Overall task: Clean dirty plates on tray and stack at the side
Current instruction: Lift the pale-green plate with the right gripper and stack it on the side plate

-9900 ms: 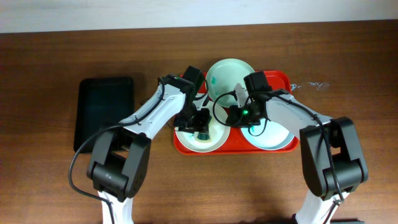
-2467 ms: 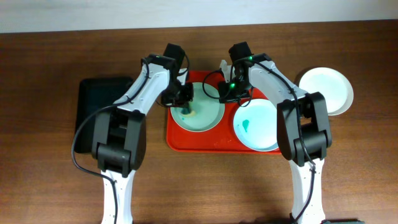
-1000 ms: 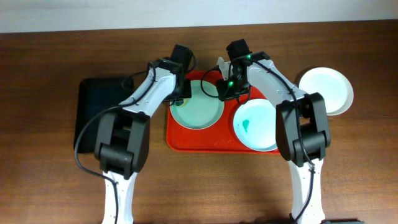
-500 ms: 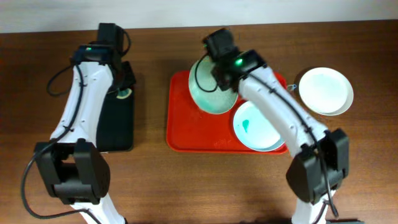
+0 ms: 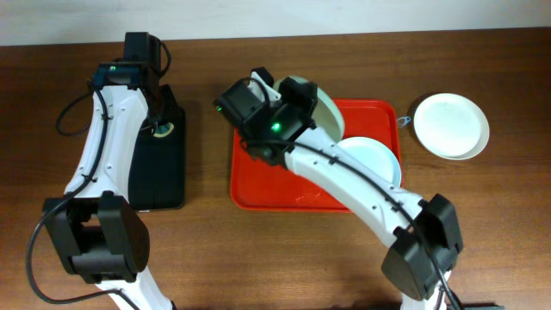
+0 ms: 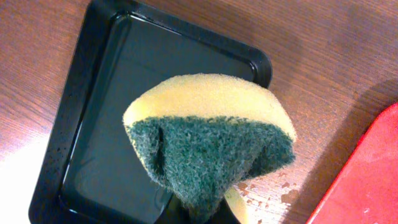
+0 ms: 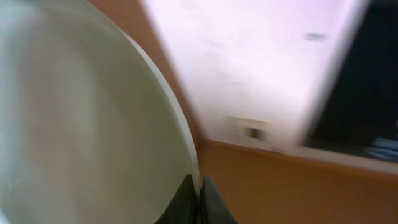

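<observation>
The robot's right gripper needs to release the pale mint plate on top of the white plate (image 5: 453,123) on the bare table.
My left gripper (image 5: 161,129) is shut on a yellow sponge with a green scouring face (image 6: 208,137), held above the black tray (image 6: 93,155). My right gripper (image 7: 199,190) is shut on the rim of a pale mint plate (image 7: 81,124). It holds the plate tilted on edge, high above the back of the red tray (image 5: 258,185); overhead the plate (image 5: 327,110) shows beside the raised right arm. A second plate (image 5: 374,155) lies on the red tray, partly hidden by that arm. A third white plate (image 5: 450,126) sits on the table to the right of the tray.
The black tray (image 5: 159,172) lies on the wooden table left of the red tray. Small wet spots mark the wood (image 6: 273,186) between the trays. The red tray's corner (image 6: 373,180) shows at the right of the left wrist view.
My right arm has lifted the mint plate off the red tray and tipped it on edge. My left arm has carried the sponge from the red tray to the black tray.
</observation>
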You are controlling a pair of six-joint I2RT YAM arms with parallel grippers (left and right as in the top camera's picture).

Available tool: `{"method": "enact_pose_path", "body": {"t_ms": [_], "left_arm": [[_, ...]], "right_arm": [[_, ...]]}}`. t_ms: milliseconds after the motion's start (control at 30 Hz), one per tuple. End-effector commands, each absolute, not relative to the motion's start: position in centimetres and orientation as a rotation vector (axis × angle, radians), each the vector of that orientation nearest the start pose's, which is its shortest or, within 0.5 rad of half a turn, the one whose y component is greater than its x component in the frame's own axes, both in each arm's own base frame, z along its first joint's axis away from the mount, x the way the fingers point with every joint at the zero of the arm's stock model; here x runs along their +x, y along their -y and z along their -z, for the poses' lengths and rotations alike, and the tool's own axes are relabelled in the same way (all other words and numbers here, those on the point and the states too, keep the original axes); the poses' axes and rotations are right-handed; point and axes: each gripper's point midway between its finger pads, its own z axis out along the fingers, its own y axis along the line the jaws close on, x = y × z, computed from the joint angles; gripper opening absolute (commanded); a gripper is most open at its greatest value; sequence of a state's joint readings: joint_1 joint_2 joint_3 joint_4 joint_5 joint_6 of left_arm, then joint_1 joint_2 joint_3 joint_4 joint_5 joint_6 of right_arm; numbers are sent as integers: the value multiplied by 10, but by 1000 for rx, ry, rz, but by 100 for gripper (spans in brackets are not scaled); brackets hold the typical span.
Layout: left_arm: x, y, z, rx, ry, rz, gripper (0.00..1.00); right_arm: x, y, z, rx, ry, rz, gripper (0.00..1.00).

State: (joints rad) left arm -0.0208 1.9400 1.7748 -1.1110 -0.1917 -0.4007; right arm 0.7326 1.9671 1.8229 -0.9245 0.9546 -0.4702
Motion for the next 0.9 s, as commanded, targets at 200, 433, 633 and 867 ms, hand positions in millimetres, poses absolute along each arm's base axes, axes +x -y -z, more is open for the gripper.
{"method": "enact_pose_path", "body": {"t_ms": [200, 433, 633, 867], "left_arm": [[437, -22, -129, -559, -2801, -169, 0], [439, -10, -125, -550, -2821, -68, 0], [442, -8, -125, -547, -2813, -54, 0], [443, -8, -126, -545, -2806, -52, 0]], "right_arm": [[476, -29, -164, -124, -2676, -347, 4], [442, 205, -106, 705, -2617, -253, 4], [431, 259, -75, 842, -2575, -218, 4], [422, 240, -77, 796, -2645, -244, 64]]}}
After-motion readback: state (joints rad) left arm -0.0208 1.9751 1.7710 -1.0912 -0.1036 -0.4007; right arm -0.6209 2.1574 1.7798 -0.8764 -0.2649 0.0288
